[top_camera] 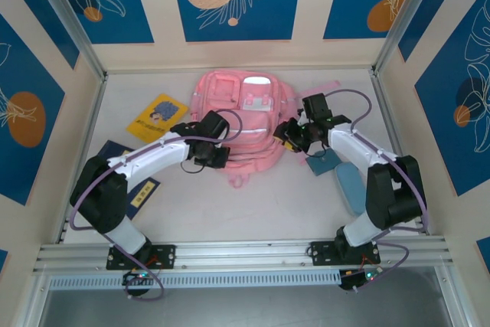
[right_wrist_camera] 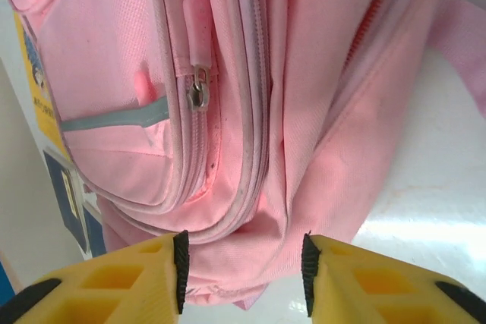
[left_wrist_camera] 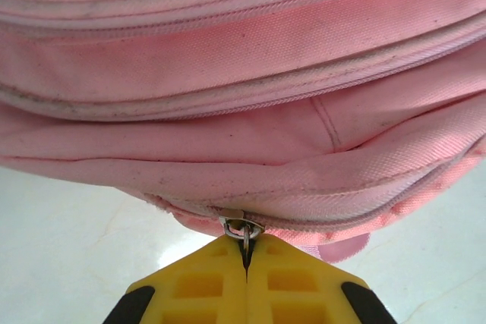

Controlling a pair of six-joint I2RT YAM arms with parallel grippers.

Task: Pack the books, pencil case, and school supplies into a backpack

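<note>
The slack side fold lies loose while my left gripper holds the zipper pull, so next my right gripper grips the front pocket's lower corner (right_wrist_camera: 176, 199) to keep the backpack steady.
The pink backpack (top_camera: 249, 116) lies flat in the middle of the table. My left gripper (top_camera: 222, 157) is at its near left edge. In the left wrist view the yellow fingers (left_wrist_camera: 205, 282) are pressed together, shut on a small metal zipper pull (left_wrist_camera: 244, 231) at the backpack's seam (left_wrist_camera: 304, 218). My right gripper (top_camera: 285, 137) is at the backpack's right side and stands open (right_wrist_camera: 243, 275), with nothing between its pads yet. The yellow book (top_camera: 157, 116) lies left of the backpack. The navy book (top_camera: 126, 174) is partly under my left arm. The light blue pencil case (top_camera: 352, 185) lies on the right.
A dark teal flat piece (top_camera: 323, 161) lies beside the pencil case under my right forearm. A front-pocket zip pull (right_wrist_camera: 197, 92) hangs in the right wrist view. Metal-framed walls close in the table on three sides.
</note>
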